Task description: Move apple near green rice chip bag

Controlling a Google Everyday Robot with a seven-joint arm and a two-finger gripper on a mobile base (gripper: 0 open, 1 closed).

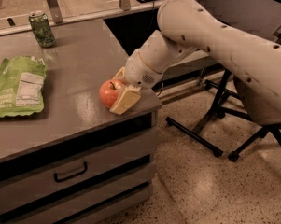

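Note:
Next, I release the apple close beside the green rice chip bag (pixel 57 70), in front of the green drink can.
The red-orange apple (pixel 107 93) sits on the grey counter (pixel 79 73) near its front right corner. My gripper (pixel 115 91) is at the apple from the right, with one tan finger (pixel 124 101) in front of it and the other behind it, both against its skin. The green rice chip bag (pixel 17 86), with its white label, lies flat at the left of the counter, well apart from the apple.
A small green drink can (pixel 41 29) stands at the back left of the counter. The counter has drawers below with a dark handle (pixel 70 172). Black chair legs (pixel 224 125) stand on the speckled floor to the right.

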